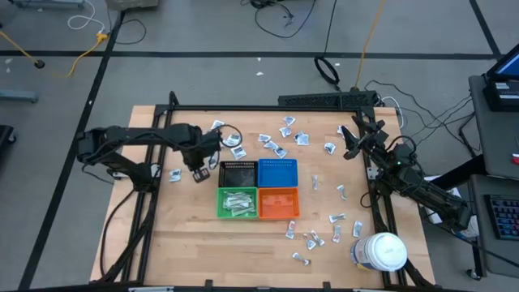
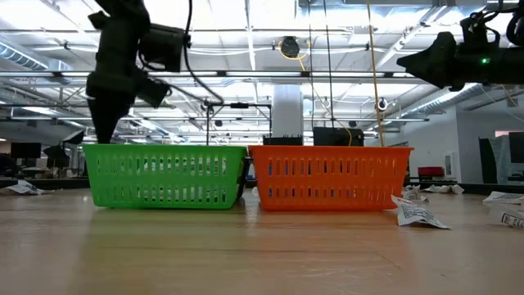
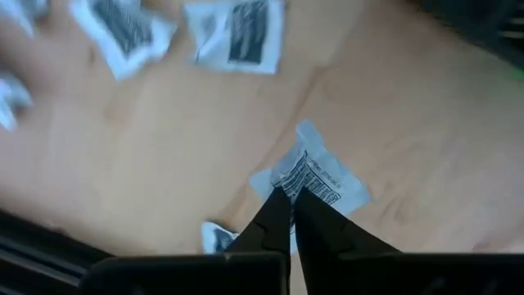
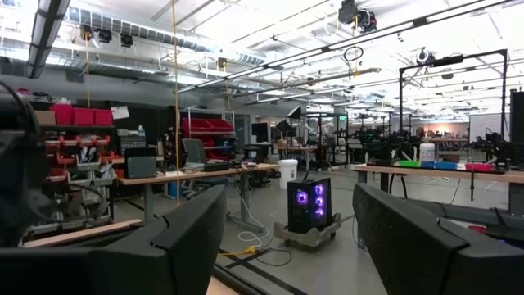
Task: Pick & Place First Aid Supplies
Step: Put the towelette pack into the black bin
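Note:
I will release the white packet from my left gripper on the middle of the empty black bin's bottom (image 1: 238,174).
My left gripper (image 1: 197,166) hangs fingers-down over the table's left part, just left of the black bin (image 1: 238,173), and is shut on a small white printed packet (image 3: 315,176). Several more first aid supplies lie flat on the wood: behind the bins (image 1: 280,138), left of them (image 1: 174,173) and at the near right (image 1: 312,239). The green bin (image 1: 238,202) holds several packets. My right gripper (image 1: 350,142) waits open at the far right, raised and pointing away over the room (image 4: 291,246). My left gripper holds the packet between its two shut fingertips, coming from above and pointing down. The packet spreads out past the tips and looks lifted off the wood. From the low view I cannot tell how it hangs.
Four small bins stand together mid-table: black, blue (image 1: 277,173), green and orange (image 1: 277,202). A large white jar (image 1: 381,251) stands at the near right corner. A black frame (image 1: 268,108) edges the table. Bare wood lies along the near left.

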You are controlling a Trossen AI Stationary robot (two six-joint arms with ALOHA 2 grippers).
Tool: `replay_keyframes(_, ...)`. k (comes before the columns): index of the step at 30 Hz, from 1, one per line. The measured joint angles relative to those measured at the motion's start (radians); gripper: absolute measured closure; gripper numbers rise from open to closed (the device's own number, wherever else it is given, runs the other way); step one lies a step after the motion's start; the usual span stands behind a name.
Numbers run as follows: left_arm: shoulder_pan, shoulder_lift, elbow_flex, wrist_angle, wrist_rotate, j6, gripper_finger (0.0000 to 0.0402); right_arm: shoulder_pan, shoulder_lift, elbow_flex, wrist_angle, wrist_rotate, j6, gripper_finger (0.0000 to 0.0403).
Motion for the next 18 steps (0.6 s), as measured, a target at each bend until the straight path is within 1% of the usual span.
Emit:
replay_keyframes(5,-0.021,0.000,0.066,-0.048,-0.024,0.242,0.0391,0.000,0.000,0.000,0.000,0.000,0.000,0.0140)
replay_keyframes(8,-0.038,0.028,0.112,-0.050,-0.028,0.346,0.0396,0.000,0.000,0.000,0.000,0.000,0.000,0.0140)
replay_keyframes(12,-0.055,0.112,0.207,-0.047,-0.027,0.413,0.0393,0.000,0.000,0.000,0.000,0.000,0.000,0.0140)
replay_keyframes(18,-0.060,0.254,0.377,-0.048,-0.015,0.428,0.0394,0.000,0.000,0.000,0.000,0.000,0.000,0.0140)
